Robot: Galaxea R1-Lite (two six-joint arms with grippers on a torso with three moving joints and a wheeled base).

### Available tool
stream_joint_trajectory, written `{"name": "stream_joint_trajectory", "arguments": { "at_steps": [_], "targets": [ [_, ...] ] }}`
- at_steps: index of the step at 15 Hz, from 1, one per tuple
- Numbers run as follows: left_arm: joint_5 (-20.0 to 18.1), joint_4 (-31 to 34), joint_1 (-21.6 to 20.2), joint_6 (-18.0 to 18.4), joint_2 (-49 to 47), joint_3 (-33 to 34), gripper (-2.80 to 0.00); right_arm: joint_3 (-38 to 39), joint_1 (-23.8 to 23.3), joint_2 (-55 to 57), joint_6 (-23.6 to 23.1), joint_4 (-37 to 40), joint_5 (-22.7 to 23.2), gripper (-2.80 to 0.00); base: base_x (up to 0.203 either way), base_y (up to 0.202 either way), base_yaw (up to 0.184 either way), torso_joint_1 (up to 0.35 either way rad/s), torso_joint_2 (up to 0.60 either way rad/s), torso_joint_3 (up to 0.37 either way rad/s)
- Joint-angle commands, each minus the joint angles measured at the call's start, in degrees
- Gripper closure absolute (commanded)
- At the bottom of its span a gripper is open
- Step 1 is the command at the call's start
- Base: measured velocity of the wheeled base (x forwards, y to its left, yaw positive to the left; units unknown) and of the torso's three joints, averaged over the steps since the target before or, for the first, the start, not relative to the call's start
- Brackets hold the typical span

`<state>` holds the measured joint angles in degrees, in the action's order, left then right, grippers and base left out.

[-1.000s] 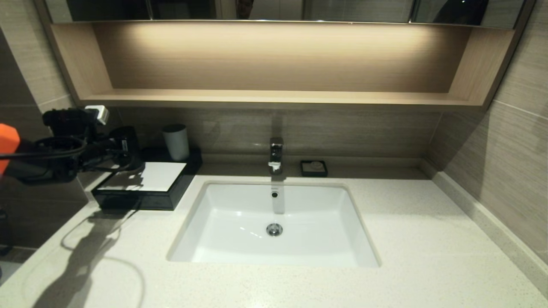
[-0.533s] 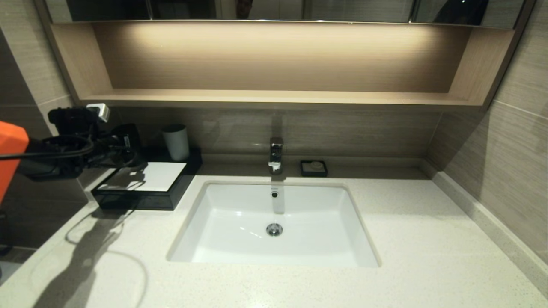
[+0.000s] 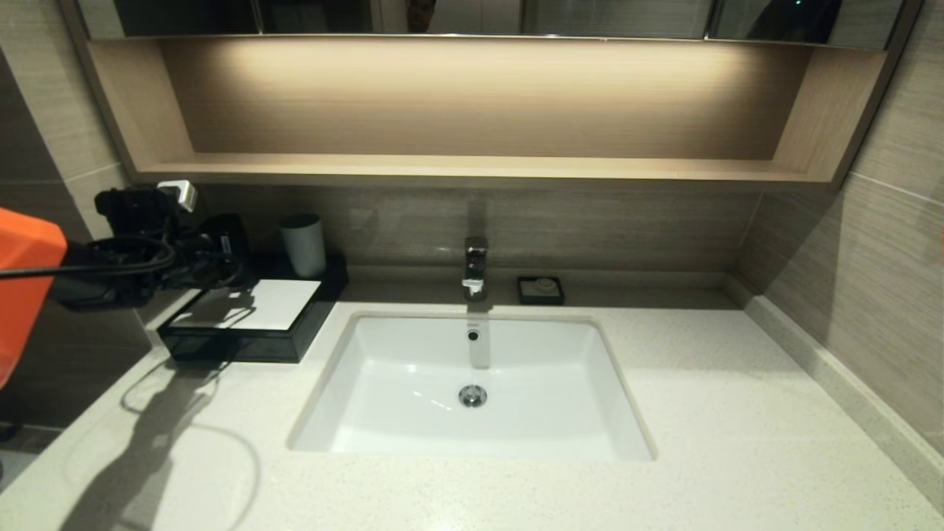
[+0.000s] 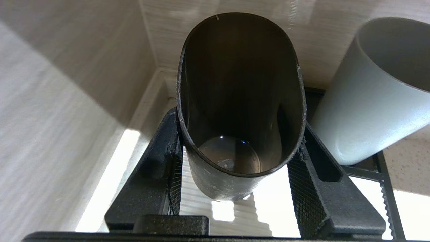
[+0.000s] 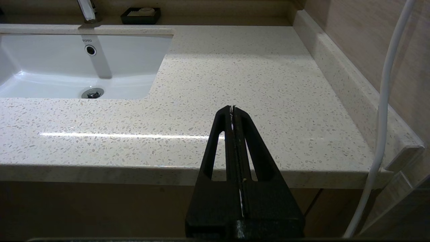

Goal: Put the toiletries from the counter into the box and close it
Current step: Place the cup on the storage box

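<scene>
My left gripper has the dark cup to put down. Next, I set it on the back of the black box [image 3: 241, 273] [image 4: 234, 173] beside the white cup.
My left gripper [image 3: 210, 258] is shut on a tall dark cylindrical cup [image 3: 225, 247] and holds it over the back left of the low black box [image 3: 243, 345] with its white top panel [image 3: 273, 302]. In the left wrist view the dark cup [image 4: 218, 183] sits between both fingers [image 4: 161, 161], with the panel [image 4: 278, 215] below it. The box's drawer looks shut. No wrapped toiletries show on the speckled counter [image 3: 737, 413]. My right gripper [image 5: 232, 108] is shut and empty, at the counter's [image 5: 252, 67] front right edge, out of the head view.
A white cup [image 3: 303, 243] stands on the box's back right, close beside the dark cup; it also shows in the left wrist view [image 4: 366, 101]. The sink [image 3: 369, 398], faucet [image 3: 476, 265], black soap dish [image 3: 540, 290] and wooden shelf [image 3: 472, 168] lie to the right.
My left arm has shifted a little to the right with the dark cup in its grip. The right arm has not moved.
</scene>
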<state>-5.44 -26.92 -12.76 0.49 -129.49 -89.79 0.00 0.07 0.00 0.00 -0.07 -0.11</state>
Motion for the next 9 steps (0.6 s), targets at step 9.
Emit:
{"name": "stream_joint_trajectory", "arguments": {
  "at_steps": [9],
  "targets": [
    [0.0, -0.3, 1.0, 0.0, -2.2, -1.7, 0.0, 0.0, 0.0, 0.0, 0.0, 0.0, 0.0, 0.0, 0.0, 0.0, 0.0, 0.0, 0.0, 0.0]
  ]
}}
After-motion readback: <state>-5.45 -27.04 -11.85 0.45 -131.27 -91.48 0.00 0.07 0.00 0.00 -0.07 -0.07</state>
